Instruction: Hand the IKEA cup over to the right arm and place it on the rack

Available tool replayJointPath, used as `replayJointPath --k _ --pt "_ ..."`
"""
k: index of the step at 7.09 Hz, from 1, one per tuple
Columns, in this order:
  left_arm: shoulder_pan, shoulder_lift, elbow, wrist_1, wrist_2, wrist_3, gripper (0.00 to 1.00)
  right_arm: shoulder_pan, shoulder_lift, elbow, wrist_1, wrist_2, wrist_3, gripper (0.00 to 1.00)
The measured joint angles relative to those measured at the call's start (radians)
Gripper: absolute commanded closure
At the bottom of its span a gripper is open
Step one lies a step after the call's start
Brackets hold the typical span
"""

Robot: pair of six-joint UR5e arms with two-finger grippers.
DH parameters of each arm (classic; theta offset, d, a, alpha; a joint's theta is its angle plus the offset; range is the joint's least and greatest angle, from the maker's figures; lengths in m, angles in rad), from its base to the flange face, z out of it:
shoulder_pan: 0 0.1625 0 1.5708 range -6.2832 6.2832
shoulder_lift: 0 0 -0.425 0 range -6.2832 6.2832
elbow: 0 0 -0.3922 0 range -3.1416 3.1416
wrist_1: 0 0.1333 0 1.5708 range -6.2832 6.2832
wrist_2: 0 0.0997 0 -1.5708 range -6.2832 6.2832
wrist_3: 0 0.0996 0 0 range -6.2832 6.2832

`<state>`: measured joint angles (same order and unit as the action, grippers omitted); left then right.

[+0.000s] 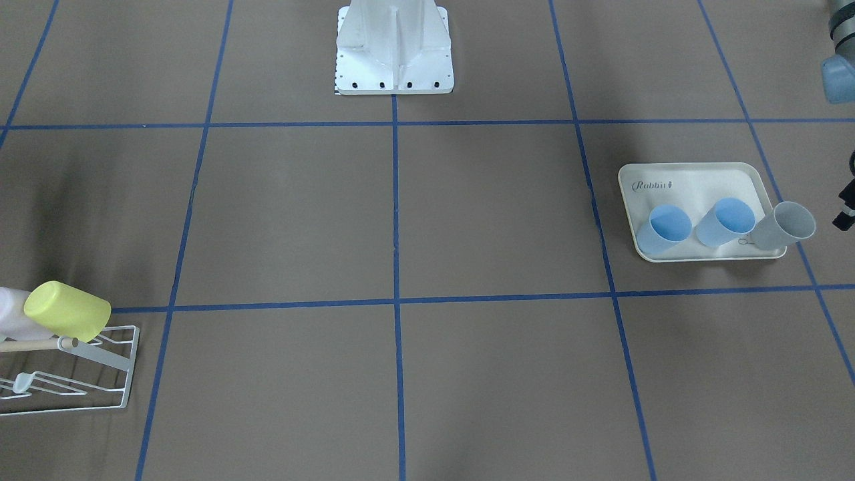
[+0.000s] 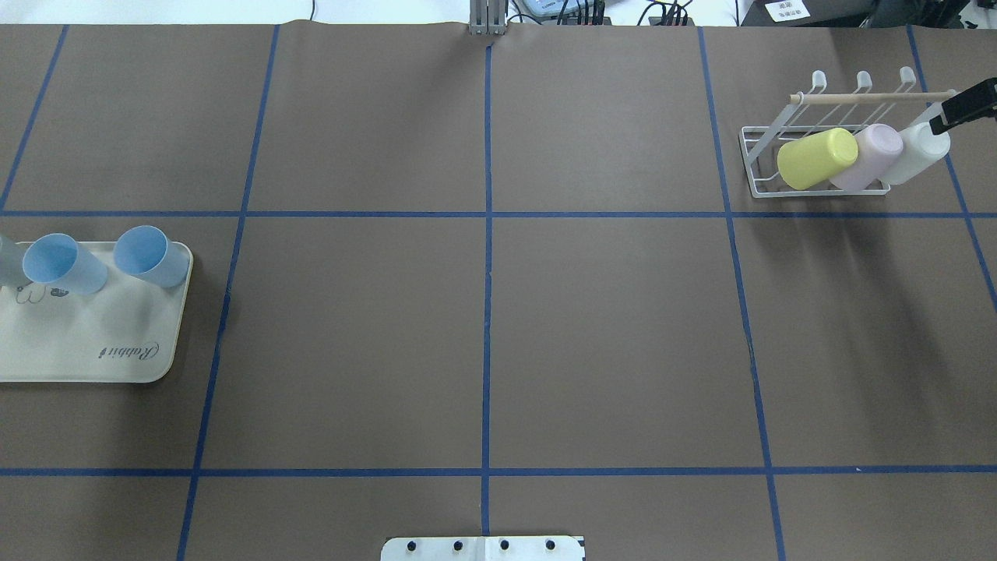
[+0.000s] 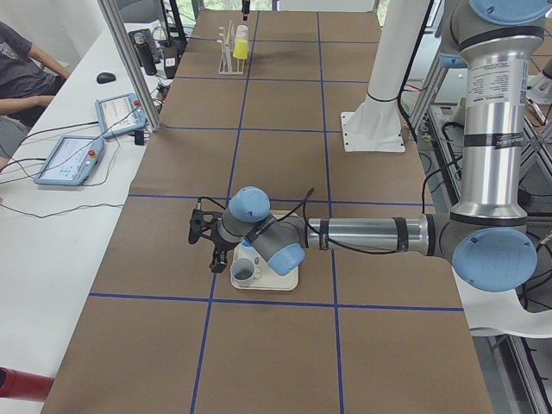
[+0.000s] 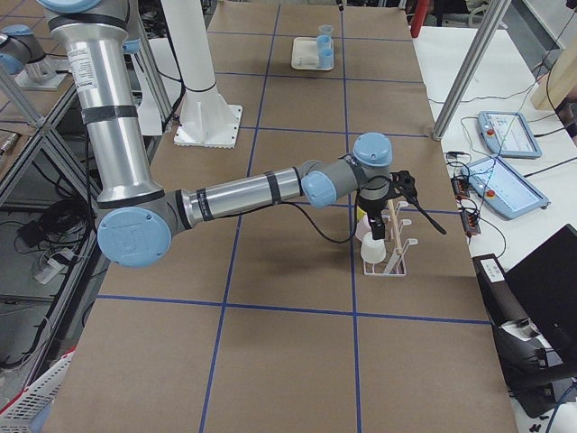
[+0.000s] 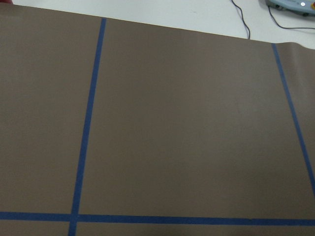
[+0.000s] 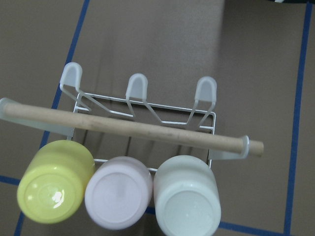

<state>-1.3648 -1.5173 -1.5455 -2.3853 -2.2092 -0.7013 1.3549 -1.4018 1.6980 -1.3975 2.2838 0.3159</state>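
Note:
The grey cup's rim [image 1: 809, 212], on the side away from the two blue cups, is the next spot that my left gripper will go to and close on.
The white wire rack [image 2: 759, 156] with its wooden dowel [image 6: 147, 130] stands at the far right. Three cups lie on it: yellow [image 2: 816, 158], pink [image 2: 868, 156] and white [image 2: 919, 152]. My right gripper [image 2: 962, 105] hovers just beyond the white cup. Only part of it shows, but it is open. Two blue cups [image 1: 664, 230] and a grey cup [image 1: 788, 226] stand on the cream tray [image 1: 695, 180]. My left gripper [image 1: 845, 200] hangs beside the grey cup at the tray's end, cut off by the frame edge. Its jaws are hidden.
The robot's white base plate [image 1: 394, 53] sits at the table's middle edge. A person [image 3: 26, 69] sits by a side desk with control tablets [image 3: 73, 159]. Aluminium posts [image 3: 129, 60] stand along that side.

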Motion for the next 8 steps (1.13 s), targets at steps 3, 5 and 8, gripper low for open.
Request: replayJointPath --k 3,5,8 --pt "0.068 0.017 0.057 0.081 -0.001 0.015 0.00 -0.001 -0.049 0.099 -0.088 0.006 0.000 0.01" --pt "0.098 0.017 0.109 0.082 -0.005 0.015 0.74 -0.002 -0.051 0.105 -0.091 0.019 0.004 0.01" --pt "0.130 0.013 0.121 0.088 -0.006 0.006 1.00 -0.003 -0.048 0.104 -0.090 0.027 0.007 0.01"
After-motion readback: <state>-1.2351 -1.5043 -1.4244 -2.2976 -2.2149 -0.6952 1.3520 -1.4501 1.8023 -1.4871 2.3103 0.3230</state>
